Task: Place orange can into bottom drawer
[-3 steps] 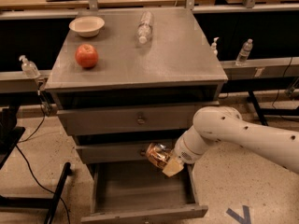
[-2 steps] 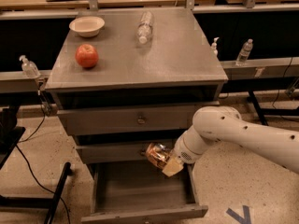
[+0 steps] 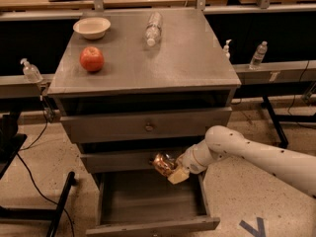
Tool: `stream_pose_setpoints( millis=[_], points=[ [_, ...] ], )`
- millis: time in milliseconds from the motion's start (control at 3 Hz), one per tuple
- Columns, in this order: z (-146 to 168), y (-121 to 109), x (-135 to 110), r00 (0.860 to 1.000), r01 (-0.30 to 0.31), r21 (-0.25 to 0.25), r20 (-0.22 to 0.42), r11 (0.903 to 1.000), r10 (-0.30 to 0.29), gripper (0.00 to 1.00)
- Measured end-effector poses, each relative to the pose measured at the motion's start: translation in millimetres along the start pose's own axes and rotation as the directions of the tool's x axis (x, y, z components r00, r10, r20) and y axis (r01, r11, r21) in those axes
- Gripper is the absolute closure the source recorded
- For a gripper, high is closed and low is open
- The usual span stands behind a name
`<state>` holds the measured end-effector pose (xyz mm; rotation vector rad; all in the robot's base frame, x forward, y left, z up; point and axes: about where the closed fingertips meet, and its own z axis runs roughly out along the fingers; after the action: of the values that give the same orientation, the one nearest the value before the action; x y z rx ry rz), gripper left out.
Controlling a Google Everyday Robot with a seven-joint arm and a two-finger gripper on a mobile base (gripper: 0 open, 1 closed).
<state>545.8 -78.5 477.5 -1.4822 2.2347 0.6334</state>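
My gripper is going to release the orange can on the bottom drawer's grey bottom [image 3: 175, 196], over toward the side of it that is nearest my arm.
The orange can [image 3: 162, 163] is a small dented copper and silver can held in my gripper [image 3: 171, 170]. The gripper is shut on it, at the end of my white arm [image 3: 247, 152] that reaches in from the right. The can hangs just above the rear of the bottom drawer [image 3: 148, 201], which is pulled out and open, its grey inside showing no objects. The can sits in front of the middle drawer's face, near its knob.
On the cabinet top [image 3: 187, 58] lie a red apple [image 3: 92, 59], a white bowl [image 3: 92, 27] and a clear plastic water bottle [image 3: 153, 27] on its side. The top drawer [image 3: 148, 126] is closed. Black stand legs [image 3: 59, 206] and cables lie on the floor at left.
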Motion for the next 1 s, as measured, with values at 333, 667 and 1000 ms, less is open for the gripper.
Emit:
stream_pose_setpoints(
  millis=[333, 667, 1000],
  points=[
    [58.0, -14.6, 29.0, 0.998, 0.050, -0.104, 0.045, 0.9933, -0.046, 1.00],
    [121.7, -11.9, 76.4, 0.990, 0.104, -0.266, 0.123, 0.9585, -0.073, 1.00],
    [163.9, -4.7, 127.6, 0.980, 0.113, -0.326, 0.191, 0.9388, -0.051, 1.00]
  ],
)
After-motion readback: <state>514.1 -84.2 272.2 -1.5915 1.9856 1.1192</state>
